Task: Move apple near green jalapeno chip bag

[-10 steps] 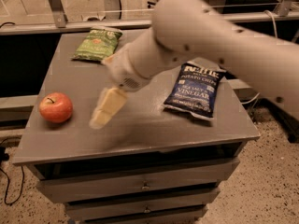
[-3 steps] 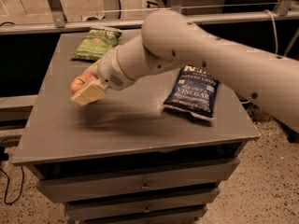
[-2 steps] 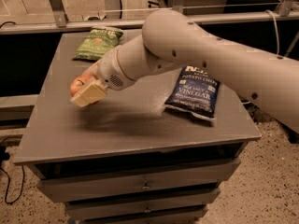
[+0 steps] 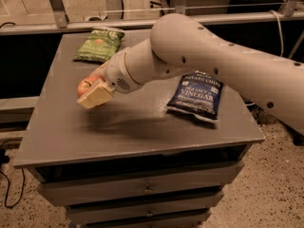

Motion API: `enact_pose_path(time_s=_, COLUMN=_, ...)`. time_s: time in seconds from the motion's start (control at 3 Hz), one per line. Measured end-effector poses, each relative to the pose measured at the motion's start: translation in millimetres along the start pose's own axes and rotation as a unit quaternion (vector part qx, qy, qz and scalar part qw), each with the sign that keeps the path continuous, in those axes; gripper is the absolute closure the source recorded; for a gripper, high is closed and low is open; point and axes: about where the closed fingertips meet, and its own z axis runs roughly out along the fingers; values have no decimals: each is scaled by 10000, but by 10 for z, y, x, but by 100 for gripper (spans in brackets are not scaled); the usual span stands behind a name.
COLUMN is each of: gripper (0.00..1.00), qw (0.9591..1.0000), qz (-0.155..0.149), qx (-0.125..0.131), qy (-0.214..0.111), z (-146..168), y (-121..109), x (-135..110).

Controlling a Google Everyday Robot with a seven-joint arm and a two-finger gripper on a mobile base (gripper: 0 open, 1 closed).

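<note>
My gripper is to let go of the apple on the grey cabinet top (image 4: pixel 124 44), against the arm-side edge of the green jalapeno chip bag.
The small red-orange apple (image 4: pixel 85 86) is held in my gripper (image 4: pixel 93 91), lifted a little above the left part of the grey cabinet top (image 4: pixel 133 122). The pale fingers (image 4: pixel 96 97) are shut around the apple, which shows only partly behind them. The green jalapeno chip bag (image 4: pixel 99 44) lies flat at the back left of the top, beyond the gripper and apart from it. My large pale arm (image 4: pixel 199 56) reaches in from the right.
A dark blue vinegar chip bag (image 4: pixel 197 96) lies on the right side of the top. The cabinet has drawers (image 4: pixel 142 186) below its front edge. Metal rails (image 4: pixel 142 20) run behind the back edge. The floor lies around.
3.3 s ago the apple sat on the table at the left with the gripper beside it. Now it is in the gripper, lifted. Over the last second, the gripper has moved slightly right.
</note>
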Motion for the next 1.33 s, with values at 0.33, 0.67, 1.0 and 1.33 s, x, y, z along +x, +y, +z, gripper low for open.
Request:
enact_pose_path(time_s=0.33, gripper=100, qw=9983, qz=-6, qx=582, qy=0, z=-256, y=-341, x=164)
enact_pose_path(time_s=0.67, gripper=100, qw=9945, qz=-15, qx=1045, qy=1, z=-460, y=-775, x=342)
enact_pose_path(time_s=1.0, gripper=100, qw=9900, qz=28, qx=1402, qy=-147, z=-560, y=-1310, x=531)
enact_pose_path(time_s=1.33, gripper=100, qw=9879, qz=35, qx=1497, qy=-409, z=-463, y=-1810, x=632)
